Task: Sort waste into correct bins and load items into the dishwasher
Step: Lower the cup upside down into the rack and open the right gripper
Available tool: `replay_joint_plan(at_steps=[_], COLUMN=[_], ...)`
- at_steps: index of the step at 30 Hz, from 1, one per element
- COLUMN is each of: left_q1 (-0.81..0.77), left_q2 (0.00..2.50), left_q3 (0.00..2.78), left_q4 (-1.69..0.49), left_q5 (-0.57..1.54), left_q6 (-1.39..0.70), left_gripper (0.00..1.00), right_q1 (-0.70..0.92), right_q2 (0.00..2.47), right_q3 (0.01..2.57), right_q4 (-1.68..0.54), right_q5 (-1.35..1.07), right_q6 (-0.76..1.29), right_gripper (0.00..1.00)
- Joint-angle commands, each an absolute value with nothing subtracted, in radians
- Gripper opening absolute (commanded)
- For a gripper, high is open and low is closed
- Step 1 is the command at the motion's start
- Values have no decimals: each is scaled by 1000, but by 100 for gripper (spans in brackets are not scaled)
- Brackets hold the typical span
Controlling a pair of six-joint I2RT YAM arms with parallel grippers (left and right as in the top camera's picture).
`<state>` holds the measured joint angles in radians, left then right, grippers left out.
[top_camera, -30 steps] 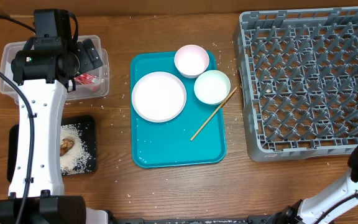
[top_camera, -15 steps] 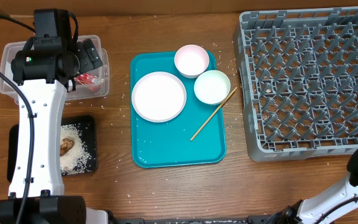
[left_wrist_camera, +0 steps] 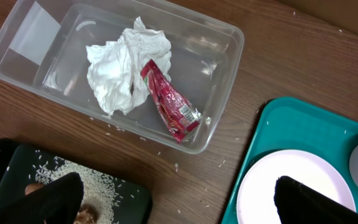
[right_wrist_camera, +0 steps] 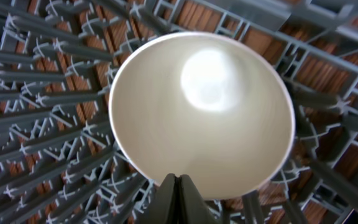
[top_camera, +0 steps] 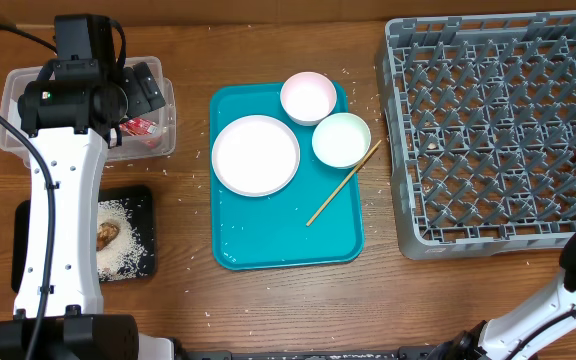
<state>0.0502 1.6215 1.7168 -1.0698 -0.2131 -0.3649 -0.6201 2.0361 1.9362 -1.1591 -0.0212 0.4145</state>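
Note:
The opening of the white cup points up among the wires of the grey dish rack, so next I open my right gripper, back away and grab the cup's rim from another side (right_wrist_camera: pixel 112 112).
My left gripper (left_wrist_camera: pixel 179 208) is open and empty, hovering over the table between the black rice-speckled tray (left_wrist_camera: pixel 129 196) and the white plate (left_wrist_camera: pixel 272 180). The clear tub (left_wrist_camera: pixel 222 81) holds the crumpled napkin (left_wrist_camera: pixel 126 71) and the red wrapper (left_wrist_camera: pixel 169 102). The brown lump (top_camera: pixel 106 233) lies in the black tray (top_camera: pixel 133 215). My right gripper (right_wrist_camera: pixel 178 186) is shut and empty, just by the rim of the white cup (right_wrist_camera: pixel 204 112), above the grey dish rack (top_camera: pixel 498 130). The plate (top_camera: pixel 256 154), pink bowl (top_camera: pixel 308 97) and green bowl (top_camera: pixel 341 139) sit on the teal tray (top_camera: pixel 288 240). A thin orange-tan stick (top_camera: pixel 343 183) lies across its right edge.
The left arm (top_camera: pixel 63 180) stretches over the tub (top_camera: pixel 13 85) and the black tray. Rice grains are scattered on the wooden table around the teal tray. The rack's upright pegs (right_wrist_camera: pixel 42 124) surround the cup.
The cup in the rack showed at the overhead view's right edge half a second ago and is now partly hidden there by my right gripper. The left arm has not moved.

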Motion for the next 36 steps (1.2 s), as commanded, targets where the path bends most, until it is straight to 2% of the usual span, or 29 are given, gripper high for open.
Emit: replay_joint_plan(at_steps=[1,7,14,27,36], left_q1=[52,52,52,52,52], left_q2=[1616,1617,1616,1616,1616], left_q3=[1731,1731,1731,1731,1731], left_q4=[-1069,-1069,-1069,-1069,-1069], left_q5=[-210,-210,-210,-210,-210], left_q6=[-374,-374,-374,-374,-374], left_gripper=[100,100,100,100,100], right_q1=[-616,-616,-616,-616,-616], right_q2=[2031,2012,2012,1912,2007], right_q3=[1948,1948,1948,2003,1986], right_q4=[-1168,-1210,-1213,-1096,-1086], right_q5=[-56,-113,-35,-46,18], right_q6=[413,413,412,393,390], right_gripper=[4,4,4,4,5])
